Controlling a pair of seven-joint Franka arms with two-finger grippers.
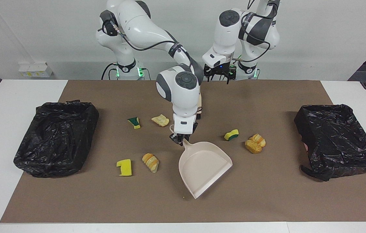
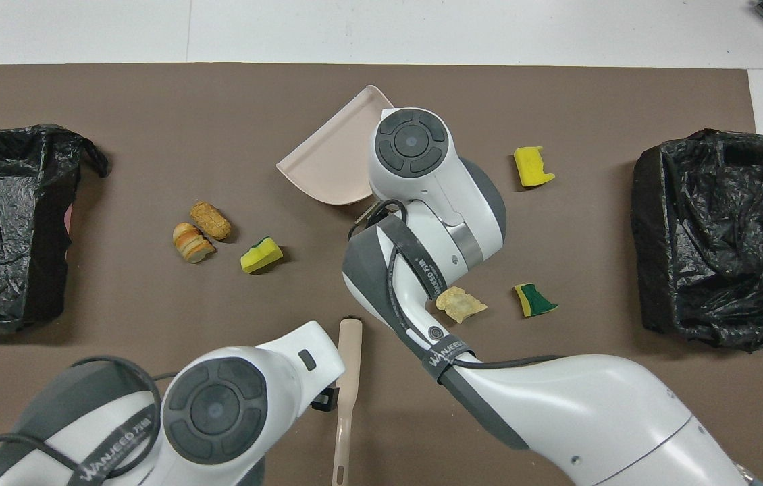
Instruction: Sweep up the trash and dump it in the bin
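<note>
The robot's left gripper will next move to the beige brush and close on the middle of its handle (image 2: 342, 440), ready to sweep trash into the dustpan.
My right gripper (image 1: 179, 139) is shut on the handle of the beige dustpan (image 1: 204, 166), which lies flat on the brown mat with its mouth pointing away from the robots. In the overhead view my right wrist covers the dustpan (image 2: 331, 162) handle. Trash lies scattered around it: sponge scraps (image 1: 134, 122) (image 1: 231, 134) (image 1: 124, 167) and bread chunks (image 1: 160, 120) (image 1: 255, 143) (image 1: 150, 162). My left gripper (image 1: 219, 77) waits open and empty, raised over the mat's edge nearest the robots. Black-lined bins (image 1: 56, 155) (image 1: 338, 152) stand at both ends of the table.
A beige brush (image 2: 348, 364) lies on the mat close to the robots, beside my left wrist; my right arm mostly hides it in the facing view. The brown mat (image 1: 267, 200) covers the table's middle, with white tabletop around it.
</note>
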